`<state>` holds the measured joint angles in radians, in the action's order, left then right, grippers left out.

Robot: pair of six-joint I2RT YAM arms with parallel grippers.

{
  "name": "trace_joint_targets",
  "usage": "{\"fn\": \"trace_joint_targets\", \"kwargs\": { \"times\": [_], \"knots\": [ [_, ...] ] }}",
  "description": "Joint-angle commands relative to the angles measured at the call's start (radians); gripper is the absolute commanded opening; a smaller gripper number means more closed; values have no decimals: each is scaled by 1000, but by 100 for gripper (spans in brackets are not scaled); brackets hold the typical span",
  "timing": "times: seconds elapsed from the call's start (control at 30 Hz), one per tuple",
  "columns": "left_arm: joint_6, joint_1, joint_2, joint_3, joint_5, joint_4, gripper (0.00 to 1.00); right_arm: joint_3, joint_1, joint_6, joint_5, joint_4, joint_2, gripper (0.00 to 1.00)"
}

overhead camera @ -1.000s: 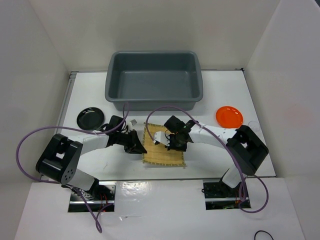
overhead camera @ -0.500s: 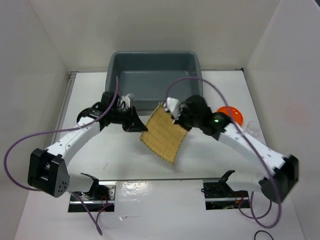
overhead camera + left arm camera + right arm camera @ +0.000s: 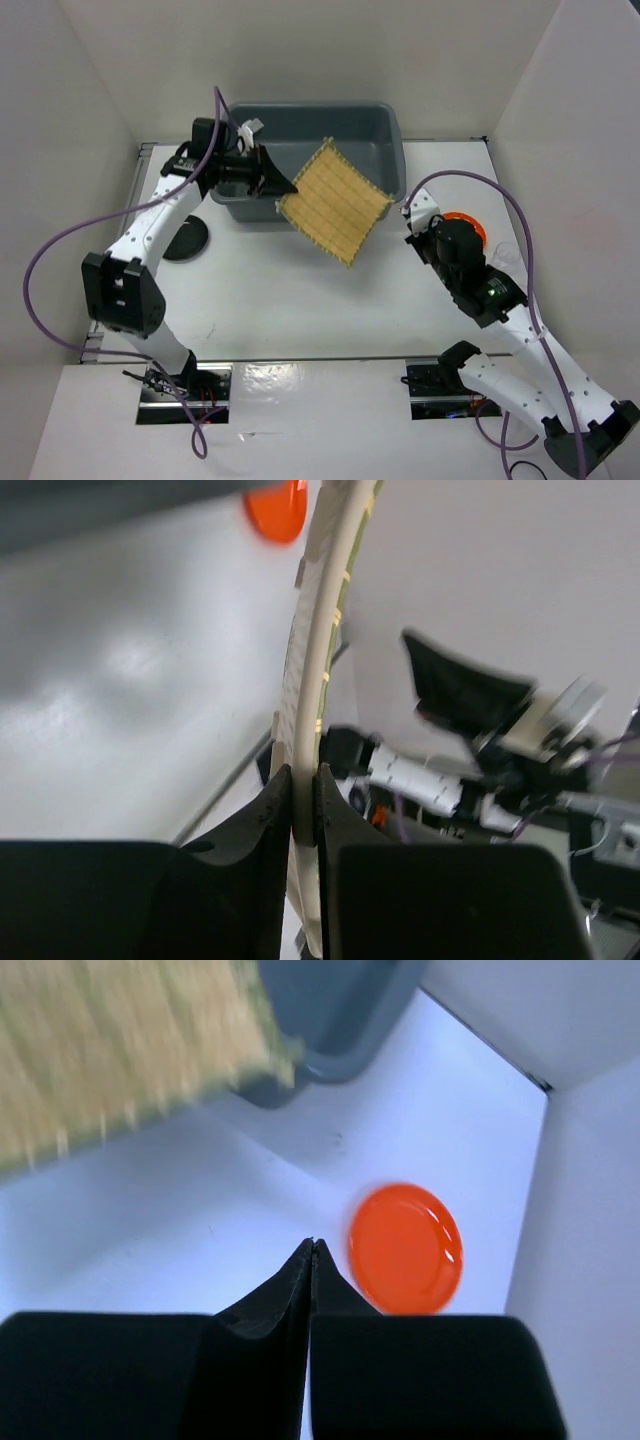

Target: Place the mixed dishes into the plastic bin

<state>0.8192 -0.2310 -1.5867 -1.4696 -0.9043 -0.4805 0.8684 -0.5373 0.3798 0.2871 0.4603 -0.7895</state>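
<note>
My left gripper has the tan bamboo mat to place. It will release the mat, now tilted over the bin's front rim, on the grey plastic bin's bottom on the orange plate's side [image 3: 344,171].
My left gripper [image 3: 283,186] is shut on a corner of the tan bamboo mat [image 3: 333,200] and holds it tilted in the air over the front rim of the grey plastic bin [image 3: 385,125]. In the left wrist view the mat [image 3: 318,650] runs edge-on between the shut fingers [image 3: 262,830]. My right gripper [image 3: 412,222] is shut and empty, above the table left of the orange plate [image 3: 468,222], which also shows in the right wrist view [image 3: 405,1248]. The black plate [image 3: 186,240] lies at the left, partly under my left arm. A clear cup [image 3: 507,252] stands by the right wall.
White walls close in the table on the left, back and right. The bin's near corner [image 3: 340,1060] and the hanging mat [image 3: 120,1040] fill the top of the right wrist view.
My left gripper has lifted the mat from the table up and back to the bin's front rim. My right gripper has let go of the mat and drawn back right, toward the orange plate.
</note>
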Motion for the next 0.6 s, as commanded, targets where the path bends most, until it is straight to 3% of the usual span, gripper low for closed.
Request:
{"fn": "trace_joint_targets", "kwargs": {
  "times": [0.0, 0.13, 0.27, 0.57],
  "knots": [
    [84, 67, -108, -264, -70, 102, 0, -45, 8, -12, 130, -26, 100, 0],
    [207, 105, -237, -470, -61, 166, 0, -136, 17, -12, 198, -49, 133, 0],
    [235, 105, -376, -653, -41, 134, 0, -199, 39, -12, 198, -95, 170, 1],
    [293, 75, -717, -905, 87, 119, 0, -272, 82, -32, 190, -135, 193, 1]
  ]
}}
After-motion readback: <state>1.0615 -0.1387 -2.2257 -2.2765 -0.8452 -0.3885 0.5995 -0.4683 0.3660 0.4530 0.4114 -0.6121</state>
